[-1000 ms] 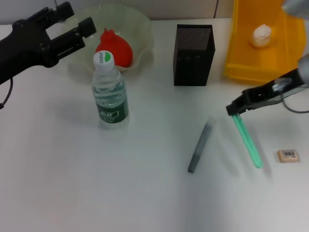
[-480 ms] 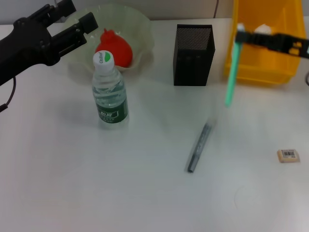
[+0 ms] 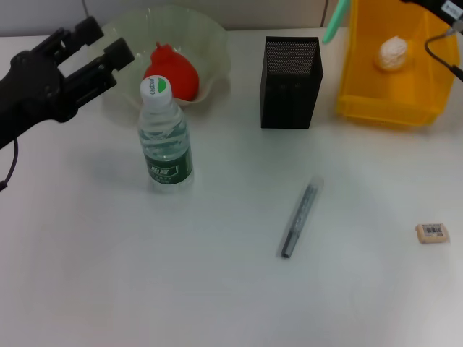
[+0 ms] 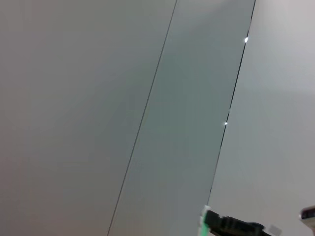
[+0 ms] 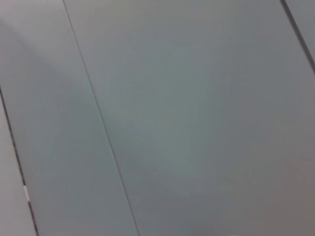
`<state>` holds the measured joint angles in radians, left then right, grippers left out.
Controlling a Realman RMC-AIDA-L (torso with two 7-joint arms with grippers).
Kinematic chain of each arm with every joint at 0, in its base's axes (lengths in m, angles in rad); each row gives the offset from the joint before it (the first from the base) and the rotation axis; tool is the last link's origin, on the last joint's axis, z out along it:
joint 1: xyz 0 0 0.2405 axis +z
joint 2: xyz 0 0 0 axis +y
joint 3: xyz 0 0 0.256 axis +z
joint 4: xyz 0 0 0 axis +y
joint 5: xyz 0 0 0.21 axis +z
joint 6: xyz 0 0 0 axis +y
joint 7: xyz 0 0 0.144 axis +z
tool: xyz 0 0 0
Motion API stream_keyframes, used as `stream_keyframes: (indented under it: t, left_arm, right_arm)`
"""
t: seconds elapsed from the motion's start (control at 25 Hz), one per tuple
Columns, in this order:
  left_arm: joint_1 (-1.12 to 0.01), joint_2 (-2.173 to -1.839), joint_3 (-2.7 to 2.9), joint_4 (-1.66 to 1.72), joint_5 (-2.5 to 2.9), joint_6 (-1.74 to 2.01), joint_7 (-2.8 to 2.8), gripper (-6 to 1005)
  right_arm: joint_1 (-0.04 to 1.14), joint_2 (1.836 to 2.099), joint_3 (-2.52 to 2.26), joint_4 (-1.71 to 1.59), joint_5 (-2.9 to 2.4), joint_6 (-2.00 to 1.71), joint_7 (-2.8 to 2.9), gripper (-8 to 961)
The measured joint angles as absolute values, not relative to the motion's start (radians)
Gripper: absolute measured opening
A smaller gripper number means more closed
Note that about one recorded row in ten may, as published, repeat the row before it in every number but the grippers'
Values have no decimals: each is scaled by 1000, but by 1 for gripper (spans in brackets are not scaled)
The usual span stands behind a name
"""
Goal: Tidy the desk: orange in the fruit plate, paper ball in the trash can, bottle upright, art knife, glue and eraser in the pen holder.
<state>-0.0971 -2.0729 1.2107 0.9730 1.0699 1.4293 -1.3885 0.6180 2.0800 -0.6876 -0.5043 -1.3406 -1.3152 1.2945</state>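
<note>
Next, my right gripper releases the green stick inside the black mesh pen holder [image 3: 273, 68], against its side facing the fruit plate.
The orange [image 3: 172, 72] lies in the fruit plate [image 3: 211, 37]. The bottle [image 3: 165, 137] stands upright in front of the plate. The paper ball [image 3: 392, 52] lies in the yellow trash can [image 3: 391, 110]. The black mesh pen holder [image 3: 291, 81] stands between plate and can. A green stick [image 3: 333, 25] hangs tilted above and behind the pen holder, held from the right; the right gripper [image 4: 206, 227] shows only in the left wrist view, shut on it. A grey pen-shaped tool [image 3: 299, 219] and the eraser [image 3: 432, 232] lie on the desk. My left gripper [image 3: 108, 40] is open, left of the plate.
The white desk [image 3: 217, 289] carries only the grey tool and the eraser in its near half. A black cable [image 3: 440, 45] of the right arm hangs over the trash can. The wrist views show mostly a grey panelled wall.
The right gripper has lifted the green stick off the desk and carried it up and away to behind the pen holder. The left gripper has drifted slightly toward the near left.
</note>
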Motion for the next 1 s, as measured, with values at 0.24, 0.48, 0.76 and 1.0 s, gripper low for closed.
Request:
stream_keyframes:
  t: [0.24,0.48,0.76,1.0]
  left_arm:
    - [-88,-2072,1206,930,1061,1464,-1362,741]
    - [-85,-2071,1200,910,1061,1493,-1345,741]
    - [-86,-2069,1177,887,1062,1517,-1336,741]
    - [-86,-2070,1170,881,1062,1524,-1336,741]
  right_arm:
    - [685,2080,-706,-463,-1341,-1204,1237,178]
    - [739,2080,-793,-421,-1338,-1098,1218,179]
    - [766,2082,-808,-367,-1336,-1056,1166,181]
    - [773,2081,-808,-342,-1337,-1038,1155,182]
